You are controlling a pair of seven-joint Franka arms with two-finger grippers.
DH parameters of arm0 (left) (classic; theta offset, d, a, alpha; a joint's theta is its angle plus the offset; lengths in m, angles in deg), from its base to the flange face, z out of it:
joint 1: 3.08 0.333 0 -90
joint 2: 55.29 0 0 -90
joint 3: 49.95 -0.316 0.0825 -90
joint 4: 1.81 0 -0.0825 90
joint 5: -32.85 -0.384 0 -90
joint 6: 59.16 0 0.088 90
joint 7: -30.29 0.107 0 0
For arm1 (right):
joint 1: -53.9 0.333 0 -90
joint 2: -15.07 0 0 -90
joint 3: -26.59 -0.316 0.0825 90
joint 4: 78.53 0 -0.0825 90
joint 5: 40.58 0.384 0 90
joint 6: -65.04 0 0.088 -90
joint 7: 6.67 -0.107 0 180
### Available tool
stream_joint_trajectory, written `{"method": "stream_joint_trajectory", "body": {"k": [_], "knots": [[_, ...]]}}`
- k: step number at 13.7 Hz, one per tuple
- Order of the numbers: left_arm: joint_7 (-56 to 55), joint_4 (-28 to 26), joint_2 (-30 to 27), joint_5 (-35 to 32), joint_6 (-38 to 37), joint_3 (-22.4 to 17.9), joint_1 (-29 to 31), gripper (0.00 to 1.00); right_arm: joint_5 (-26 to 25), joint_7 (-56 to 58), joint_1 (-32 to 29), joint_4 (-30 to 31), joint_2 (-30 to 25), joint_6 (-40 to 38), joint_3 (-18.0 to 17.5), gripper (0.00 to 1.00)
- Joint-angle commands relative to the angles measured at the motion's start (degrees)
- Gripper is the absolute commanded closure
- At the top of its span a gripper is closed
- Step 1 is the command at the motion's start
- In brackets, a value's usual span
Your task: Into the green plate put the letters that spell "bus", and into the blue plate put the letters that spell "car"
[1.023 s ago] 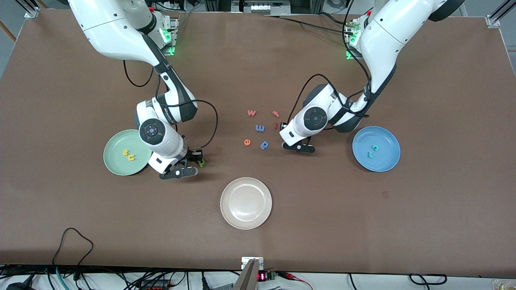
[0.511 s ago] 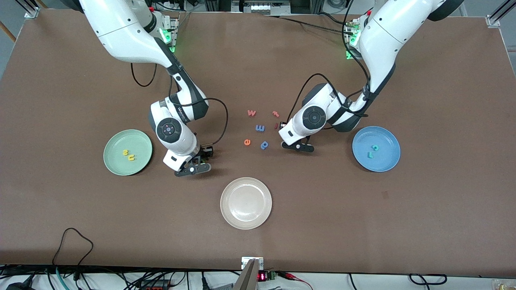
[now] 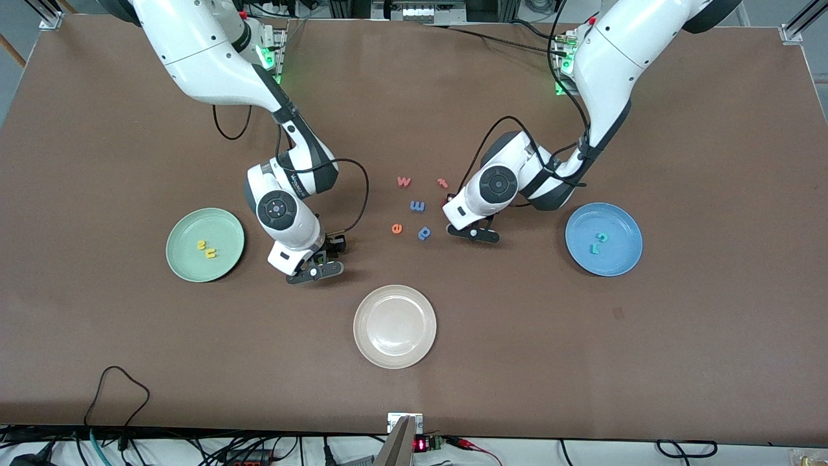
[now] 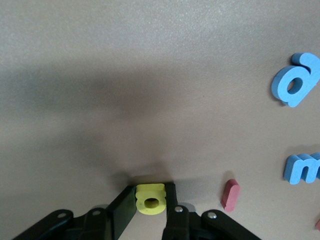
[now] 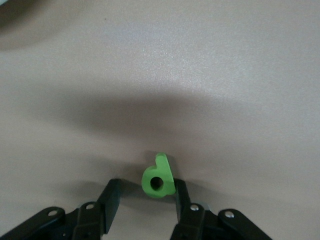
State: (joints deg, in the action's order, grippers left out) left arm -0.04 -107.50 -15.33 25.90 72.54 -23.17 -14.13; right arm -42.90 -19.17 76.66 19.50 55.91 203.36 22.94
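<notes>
I need to release the yellow a from my left gripper on the blue plate (image 3: 587, 240) beside the teal c and teal r.
A yellow a (image 4: 150, 199) lies on the table, and my left gripper (image 4: 150, 194) is shut on it, both fingers touching its sides; this gripper (image 3: 474, 233) is low beside the loose letters. The green b (image 5: 158, 179) lies on the table between the open jaws of my right gripper (image 5: 145, 192), against one finger and apart from the other. That gripper (image 3: 315, 266) is between the green plate (image 3: 223, 226) and the white plate. The green plate holds a yellow u (image 3: 210, 254) and a yellow s (image 3: 201, 245). The blue plate (image 3: 621, 226) holds a teal c (image 3: 602, 237) and a teal r (image 3: 593, 248).
Loose letters lie mid-table: pink w (image 3: 403, 181), pink r-like letter (image 3: 442, 182), blue m (image 3: 417, 206), orange e (image 3: 396, 228), blue p (image 3: 424, 232), and a red piece (image 4: 230, 194). A white plate (image 3: 394, 298) sits nearer the front camera.
My right arm moved away from the green plate toward the table's middle and brought its jaws around the green b. My left gripper's jaws closed on the yellow a.
</notes>
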Motion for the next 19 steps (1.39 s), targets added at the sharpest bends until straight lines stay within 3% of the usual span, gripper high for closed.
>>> {"method": "stream_joint_trajectory", "body": {"k": [1, 3, 5, 8, 11, 13, 15, 19], "knots": [[-0.3, -1.1, -0.6, -1.4, 0.0, -0.6, -0.1, 0.84, 0.0, 1.4, 0.3, -1.3, 1.3, 0.9, 0.7, 0.5], [-0.3, -1.1, -0.9, -1.4, -0.1, -0.6, 0.1, 0.88, 0.0, 1.5, 0.1, -1.3, 1.4, 0.9, 0.7, 0.57], [-0.3, -0.6, -3.8, -1.4, -4.8, -0.4, 1.6, 0.91, 0.0, 1.5, 0.0, -1.3, 1.4, 0.9, 0.7, 0.68], [0.9, -0.2, -9.6, -1.5, -14.0, -0.6, 9.9, 0.91, 0.0, 1.3, 0.0, -1.3, 1.4, 0.9, 0.8, 0.86], [9.0, -0.2, -11.0, -1.8, -16.1, -0.6, 21.0, 0.91, 0.0, 1.9, -0.4, -1.3, 0.4, 0.8, 0.8, 0.9], [10.5, -0.3, -10.4, -2.4, -15.8, -0.7, 25.9, 0.91, -0.3, 2.5, -3.1, 0.4, -4.5, -1.6, 0.8, 0.9], [10.6, -0.3, -9.4, -8.2, -15.3, -0.6, 28.1, 0.91, -0.5, 5.0, -7.2, 4.5, -9.7, -6.9, 0.8, 0.9], [10.7, -1.3, -6.0, -8.8, -12.9, -0.3, 30.7, 0.9, -0.7, 11.7, -16.4, 15.1, -16.0, -9.2, 0.8, 0.82]]}}
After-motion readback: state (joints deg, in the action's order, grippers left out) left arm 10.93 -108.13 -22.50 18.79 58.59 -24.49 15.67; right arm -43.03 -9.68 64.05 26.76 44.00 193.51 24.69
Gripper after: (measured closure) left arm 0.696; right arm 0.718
